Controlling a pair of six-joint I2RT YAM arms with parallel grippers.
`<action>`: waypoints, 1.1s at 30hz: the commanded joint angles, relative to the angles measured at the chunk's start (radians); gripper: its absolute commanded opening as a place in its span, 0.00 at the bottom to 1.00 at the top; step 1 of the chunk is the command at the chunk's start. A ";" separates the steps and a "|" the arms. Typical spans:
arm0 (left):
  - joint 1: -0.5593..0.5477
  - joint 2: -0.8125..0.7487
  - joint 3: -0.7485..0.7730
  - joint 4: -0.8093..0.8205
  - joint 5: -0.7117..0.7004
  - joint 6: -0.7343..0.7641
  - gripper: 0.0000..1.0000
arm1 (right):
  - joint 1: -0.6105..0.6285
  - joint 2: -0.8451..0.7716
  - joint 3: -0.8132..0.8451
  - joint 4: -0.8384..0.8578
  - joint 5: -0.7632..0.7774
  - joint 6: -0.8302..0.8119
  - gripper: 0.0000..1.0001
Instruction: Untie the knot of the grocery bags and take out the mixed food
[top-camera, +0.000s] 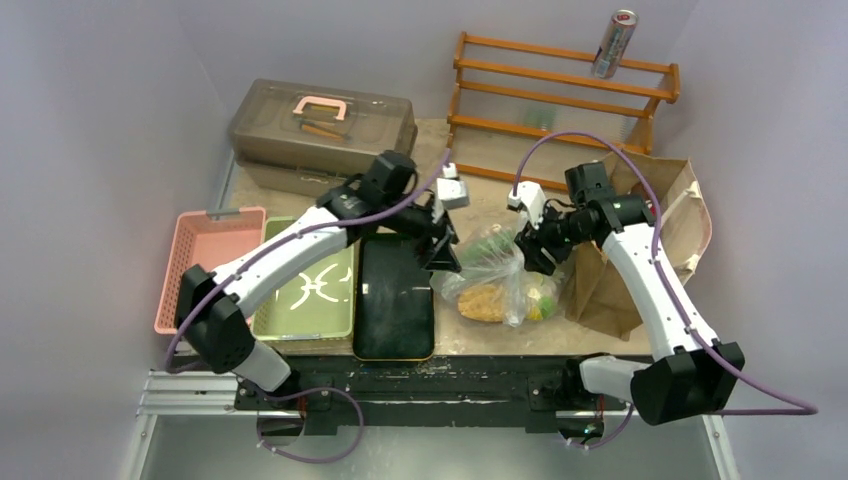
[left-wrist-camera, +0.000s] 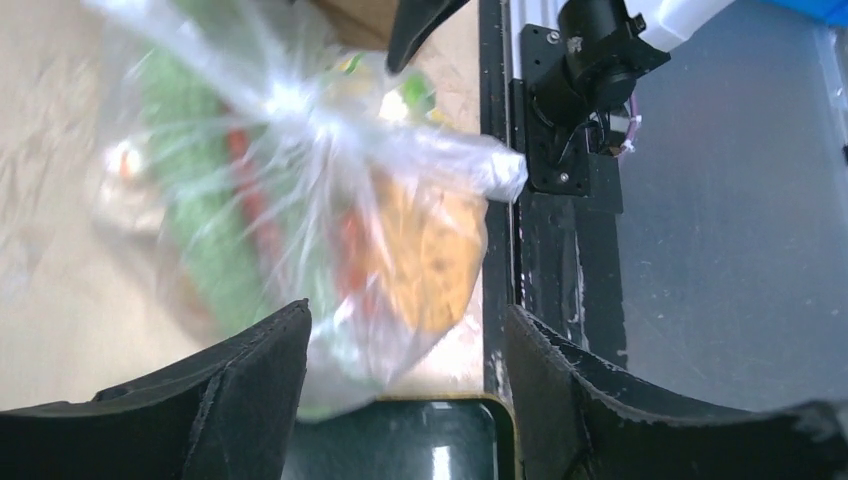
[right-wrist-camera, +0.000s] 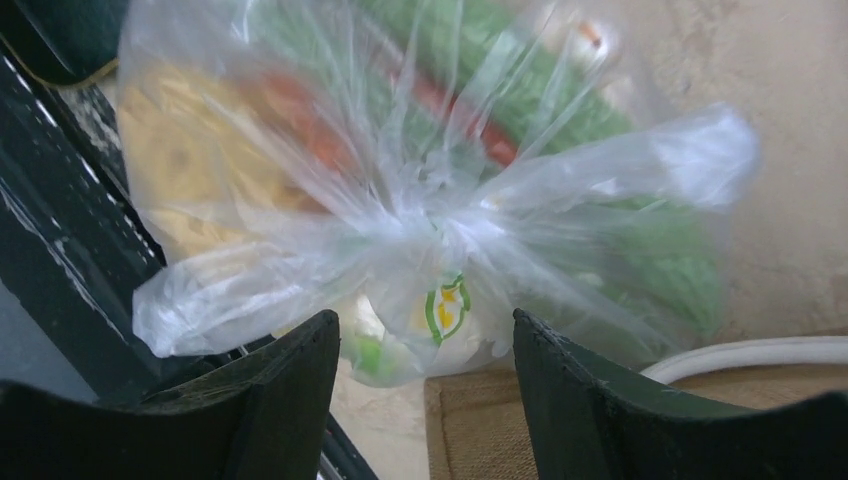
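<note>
Next, I take the plastic (top-camera: 486, 271) beside the knot with my left gripper while my right gripper holds the opposite side of the plastic bag, because the knot cinches the bag shut.
The transparent plastic bag (top-camera: 497, 280) lies on the table's middle, tied in a knot (right-wrist-camera: 425, 230) on top. Through it I see a toast slice (left-wrist-camera: 430, 255), green cucumber (left-wrist-camera: 200, 215) and red-orange pieces. The brown woven fabric bag (top-camera: 640, 240) lies at its right, its handles white. My left gripper (top-camera: 443, 255) is open just left of the plastic bag, its jaws wide apart over the bag's edge (left-wrist-camera: 400, 335). My right gripper (top-camera: 532, 255) is open just right of the bag, jaws apart below the knot (right-wrist-camera: 425, 345). Neither holds anything.
A black tray (top-camera: 393, 290), green tray (top-camera: 305, 290) and pink basket (top-camera: 205, 265) stand left of the bag. A grey-brown lidded case (top-camera: 320, 125) is at the back left. A wooden rack (top-camera: 560, 90) with a silver can (top-camera: 613, 44) is at the back.
</note>
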 joint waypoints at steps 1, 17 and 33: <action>-0.111 0.090 0.071 0.173 -0.024 0.108 0.67 | -0.019 -0.018 -0.082 0.065 0.042 -0.109 0.62; -0.277 0.191 -0.096 0.470 -0.240 0.143 0.66 | -0.133 -0.011 -0.264 0.202 0.488 -0.202 0.66; -0.293 0.254 -0.065 0.434 -0.338 0.144 0.63 | -0.386 0.045 -0.103 0.104 0.196 -0.350 0.76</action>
